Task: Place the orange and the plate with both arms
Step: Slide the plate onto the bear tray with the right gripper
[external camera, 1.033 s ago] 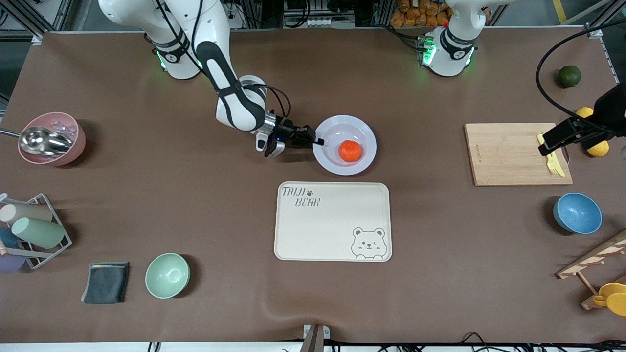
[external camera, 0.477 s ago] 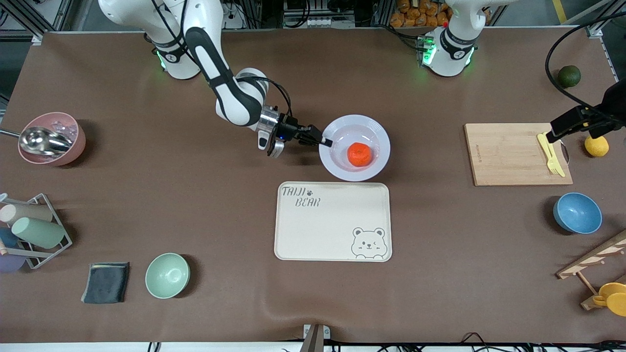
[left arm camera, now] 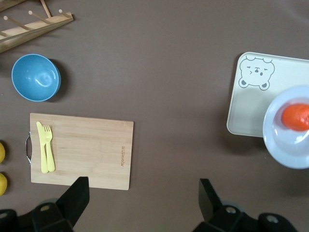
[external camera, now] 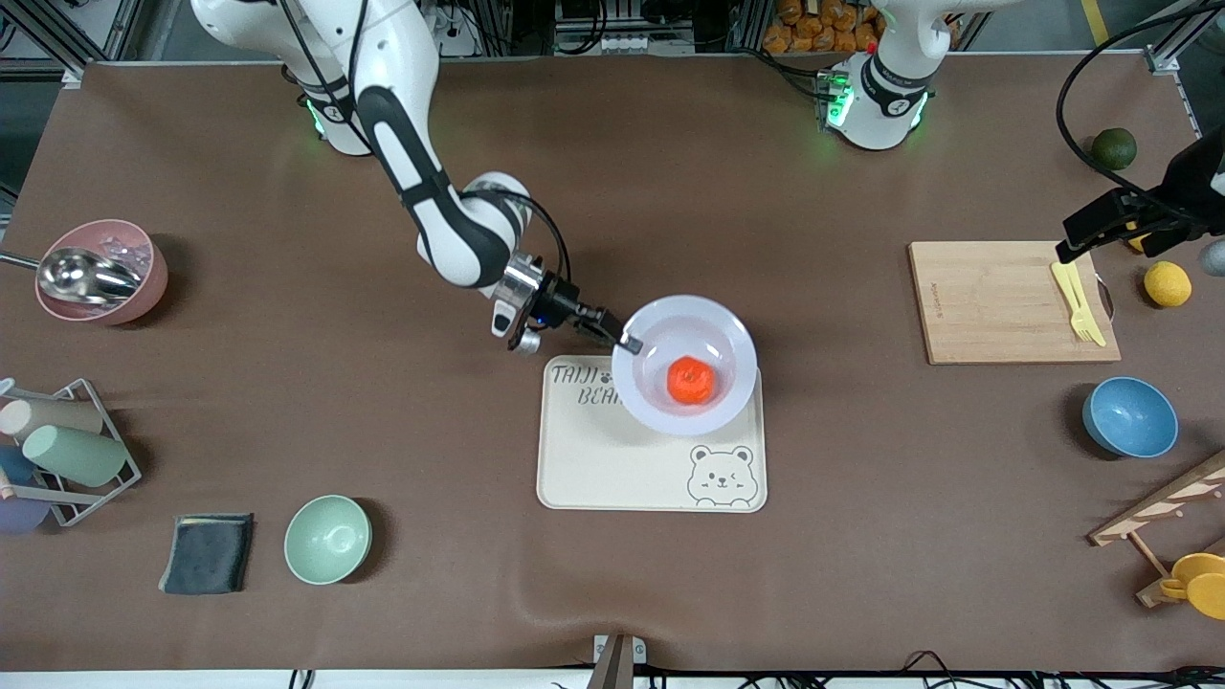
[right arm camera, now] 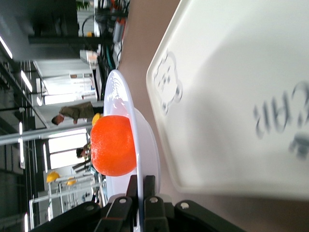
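Note:
The white plate with the orange on it will go down on the middle of the cream bear-printed tray [external camera: 656, 432] [right arm camera: 213, 95], set there by my right gripper.
The white plate [external camera: 685, 366] hangs over the cream bear-printed tray [external camera: 612, 469], with the orange [external camera: 692, 380] in its well. My right gripper [external camera: 627, 343] is shut on the plate's rim at the end toward the right arm's base. In the right wrist view the fingers [right arm camera: 147, 191] pinch the rim of the plate [right arm camera: 140, 140], the orange [right arm camera: 113, 145] sits on it and the tray [right arm camera: 227, 111] lies underneath. My left gripper [external camera: 1072, 251] is open and empty over the wooden cutting board [external camera: 1005, 301]; its own view shows the fingers [left arm camera: 77, 195] wide apart, with plate [left arm camera: 285, 145] and orange [left arm camera: 295, 117] far off.
On the cutting board lie a yellow fork and knife [external camera: 1077, 301]. Two lemons [external camera: 1168, 283], a dark green fruit [external camera: 1114, 148] and a blue bowl [external camera: 1129, 416] sit at the left arm's end. A green bowl [external camera: 327, 539], grey cloth [external camera: 208, 552], cup rack [external camera: 57, 450] and pink bowl [external camera: 100, 271] sit at the right arm's end.
My right gripper has carried the plate with the orange nearer to the front camera, from the bare table to over the tray. My left gripper has drifted a little farther from that camera.

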Motion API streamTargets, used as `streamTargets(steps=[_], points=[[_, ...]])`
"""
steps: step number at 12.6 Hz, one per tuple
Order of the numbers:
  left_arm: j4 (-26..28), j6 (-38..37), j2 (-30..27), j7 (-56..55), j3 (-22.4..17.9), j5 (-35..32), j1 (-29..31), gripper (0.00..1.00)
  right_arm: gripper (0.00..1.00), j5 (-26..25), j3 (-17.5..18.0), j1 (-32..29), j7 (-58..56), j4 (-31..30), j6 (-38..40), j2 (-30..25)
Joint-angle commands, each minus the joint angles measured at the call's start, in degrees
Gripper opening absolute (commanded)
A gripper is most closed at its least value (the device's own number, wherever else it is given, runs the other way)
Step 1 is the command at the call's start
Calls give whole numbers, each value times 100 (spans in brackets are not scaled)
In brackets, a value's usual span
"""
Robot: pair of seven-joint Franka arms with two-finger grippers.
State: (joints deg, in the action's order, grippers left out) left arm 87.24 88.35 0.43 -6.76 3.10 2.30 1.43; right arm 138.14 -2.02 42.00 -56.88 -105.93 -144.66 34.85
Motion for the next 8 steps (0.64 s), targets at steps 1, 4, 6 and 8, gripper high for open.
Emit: streamTargets(steps=[1,4,6,8], points=[[109,-2,-88,105,-55,33,-99,100,0,-347,71,-306,281,660,-71,557],[92,16,-52,17,-2,25,-99,100,0,-656,53,-438,537,1064,-211,900],[83,16,-52,17,7,16,-99,100,0,-727,53,-439,546,1328,-352,1128],[83,16,-43,8,7,16,-99,100,0,-788,53,-421,546,1382,-387,1278]])
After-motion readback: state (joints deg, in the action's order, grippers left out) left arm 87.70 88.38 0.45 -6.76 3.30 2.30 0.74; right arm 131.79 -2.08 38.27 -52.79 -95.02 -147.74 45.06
